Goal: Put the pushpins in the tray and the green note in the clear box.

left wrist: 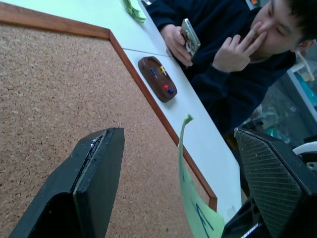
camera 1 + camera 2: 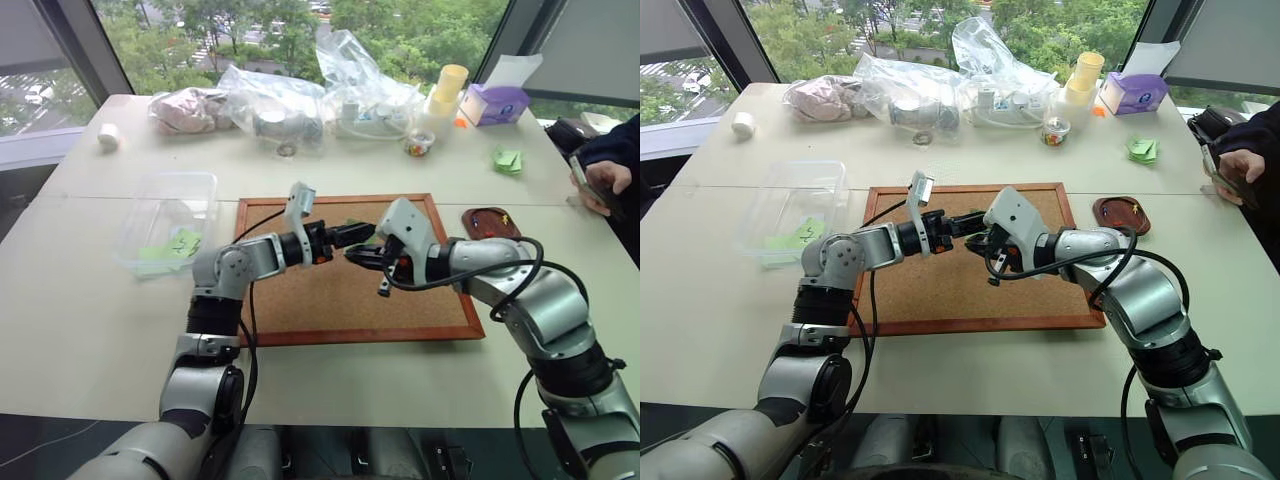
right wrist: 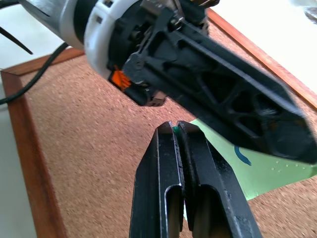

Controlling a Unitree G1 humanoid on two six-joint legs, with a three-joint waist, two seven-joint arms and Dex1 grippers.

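Observation:
Next, my right gripper releases the green pushpin in the tray, just inside the edge [image 2: 475, 221] nearest the corkboard.
A green note [image 1: 190, 198] with a dark scribble stands on edge above the corkboard [image 2: 330, 300]. My right gripper [image 3: 174, 128] is shut on a green pushpin that holds the note, and the sheet [image 3: 252, 173] spreads out behind the fingers. My left gripper [image 1: 178, 134] is open, one finger on each side of the note, not touching it. Both grippers meet over the middle of the board [image 2: 352, 245]. The dark red-brown tray [image 2: 478, 226] lies off the board's far right corner and holds yellow, blue and red pushpins [image 1: 163, 82]. The clear box [image 2: 150, 205] sits to the board's left.
Green slips [image 2: 180, 245] lie inside the clear box. A person sits at the table's right edge, holding a phone [image 2: 585, 180]. A stack of green notes [image 2: 508, 160], plastic bags [image 2: 270, 100], a purple box [image 2: 495, 103] and stacked cups [image 2: 448, 88] line the far side.

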